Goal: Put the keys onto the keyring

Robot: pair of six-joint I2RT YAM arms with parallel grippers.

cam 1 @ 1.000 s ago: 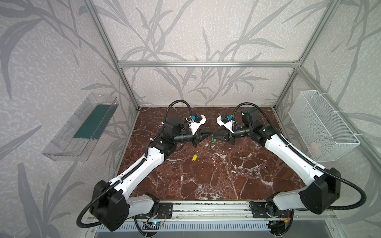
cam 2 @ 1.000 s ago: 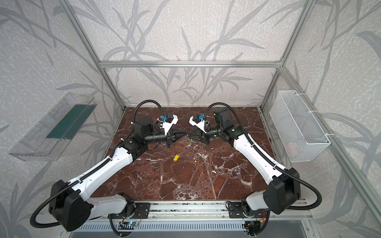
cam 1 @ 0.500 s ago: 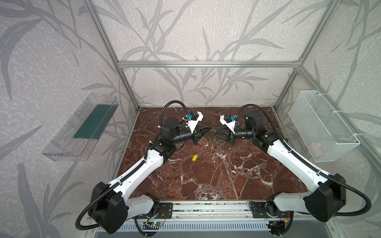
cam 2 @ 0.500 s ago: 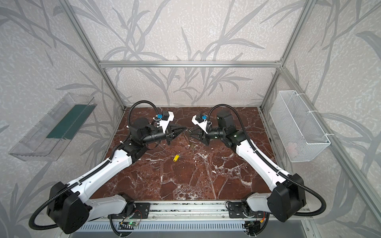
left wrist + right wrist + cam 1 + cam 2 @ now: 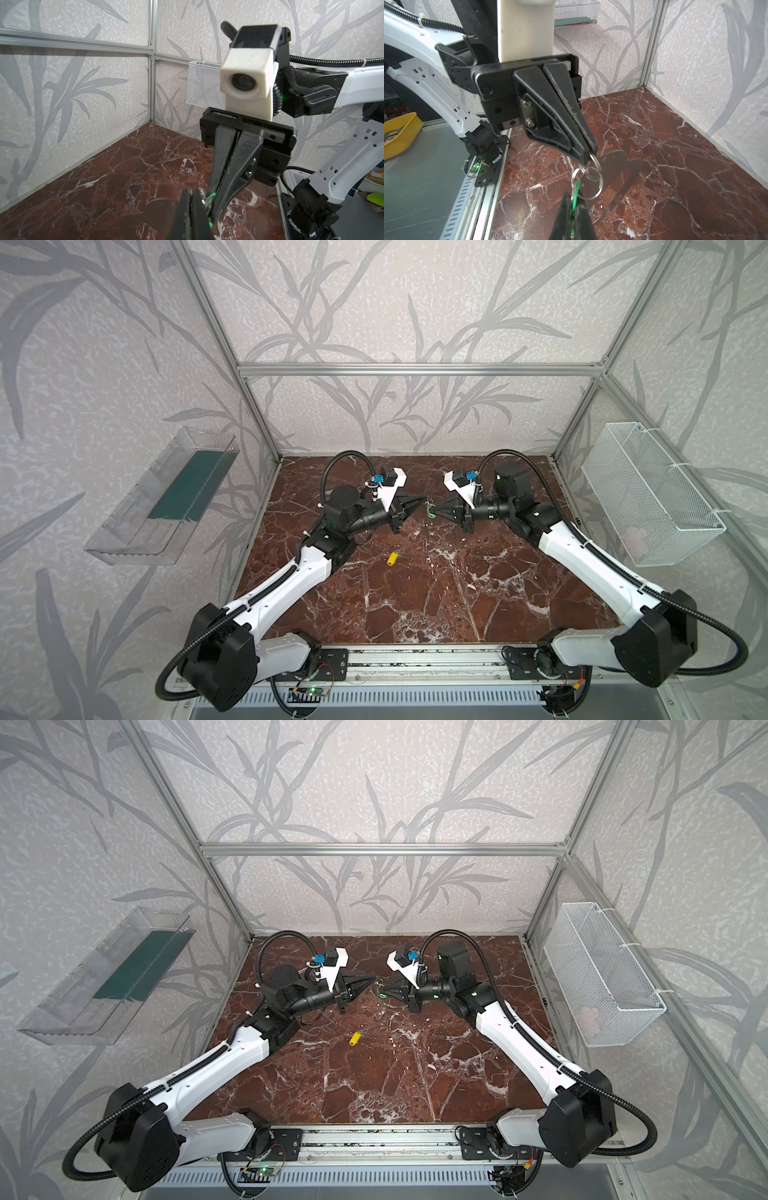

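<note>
My right gripper is pinching the green key where it joins the split ring, so it should open, leave the key hanging and grip the split ring (image 5: 600,182).
The green key (image 5: 575,194) hangs above the marble floor (image 5: 415,593) between my two grippers, and in both top views they meet tip to tip at centre back. My right gripper (image 5: 572,200) is shut on that key, seen in a top view (image 5: 431,514). My left gripper (image 5: 588,156) is shut on a metal split ring (image 5: 592,182) of the keyring. The dark shape behind it is a shadow on the floor. The key's small ring (image 5: 576,176) overlaps the split ring; whether they are linked I cannot tell. The yellow key (image 5: 392,558) lies loose on the floor.
A white wire basket (image 5: 648,493) hangs on the right wall and a clear plastic tray (image 5: 166,497) on the left wall. An aluminium rail (image 5: 415,659) runs along the front edge. A yellow bin (image 5: 398,135) sits outside the cell.
My right gripper's jaws have closed onto the green key. The left gripper has turned and risen a little while still holding the keyring.
</note>
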